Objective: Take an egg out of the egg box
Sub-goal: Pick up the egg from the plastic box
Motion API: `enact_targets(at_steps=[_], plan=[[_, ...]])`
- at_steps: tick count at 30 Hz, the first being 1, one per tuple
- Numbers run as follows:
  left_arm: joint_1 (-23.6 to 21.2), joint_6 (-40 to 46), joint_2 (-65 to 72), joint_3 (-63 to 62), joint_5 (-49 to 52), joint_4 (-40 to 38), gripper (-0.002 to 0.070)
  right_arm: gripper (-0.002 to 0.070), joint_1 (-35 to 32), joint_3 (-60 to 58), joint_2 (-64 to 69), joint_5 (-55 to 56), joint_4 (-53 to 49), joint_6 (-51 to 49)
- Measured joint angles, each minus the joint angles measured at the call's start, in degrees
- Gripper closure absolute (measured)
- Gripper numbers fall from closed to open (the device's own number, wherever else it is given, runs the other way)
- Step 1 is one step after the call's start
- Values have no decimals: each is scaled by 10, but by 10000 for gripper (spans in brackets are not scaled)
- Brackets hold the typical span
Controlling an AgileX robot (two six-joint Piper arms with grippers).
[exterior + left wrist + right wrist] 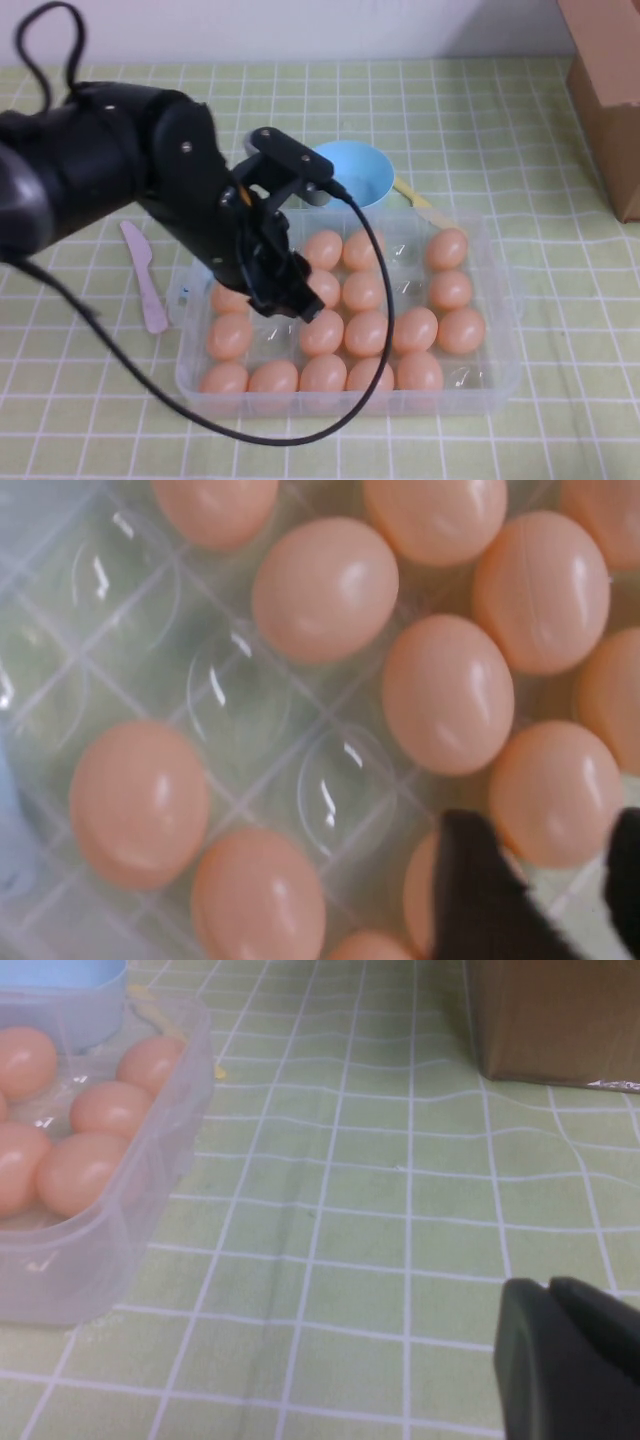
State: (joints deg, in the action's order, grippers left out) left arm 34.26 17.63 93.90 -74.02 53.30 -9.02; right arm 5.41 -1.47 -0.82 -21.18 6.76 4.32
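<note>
The egg [321, 333] [447, 694] is just behind the egg box's near row, between the empty cup and the box's middle. My left gripper closes on it next.
The clear plastic egg box [500, 372] lies in the middle of the table, with several orange-tan eggs in its cups and some cups empty. My left gripper [290, 298] hangs low over the box's left half, open. In the left wrist view its two dark fingertips [480, 890] stand apart over the cups, and one egg [555, 790] lies just beyond the gap between them, apart from both. Another egg [418, 890] is partly hidden behind one finger. My right gripper [565, 1360] is shut and empty, low over the cloth to the right of the box [150, 1160], out of the high view.
A round light-blue bowl [355, 170] touches the box's far edge, with a yellow utensil [410, 192] beside it. A pink plastic knife [145, 275] lies left of the box. A cardboard box [610, 90] stands at the far right. The cloth is green checked.
</note>
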Motion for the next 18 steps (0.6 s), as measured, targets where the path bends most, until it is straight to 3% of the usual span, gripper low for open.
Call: enact_targets(at_steps=[3, 5, 9, 18], plan=[[5, -1, 32, -18, 0, -2, 272, 694, 0, 0, 0, 0, 0, 0], [5, -1, 51, -22, 0, -4, 203, 694, 0, 0, 0, 0, 0, 0], [6, -11, 85, -23, -4, -6, 162, 694, 0, 0, 0, 0, 0, 0], [11, -21, 136, -23, -69, -12, 153, 694, 0, 0, 0, 0, 0, 0]])
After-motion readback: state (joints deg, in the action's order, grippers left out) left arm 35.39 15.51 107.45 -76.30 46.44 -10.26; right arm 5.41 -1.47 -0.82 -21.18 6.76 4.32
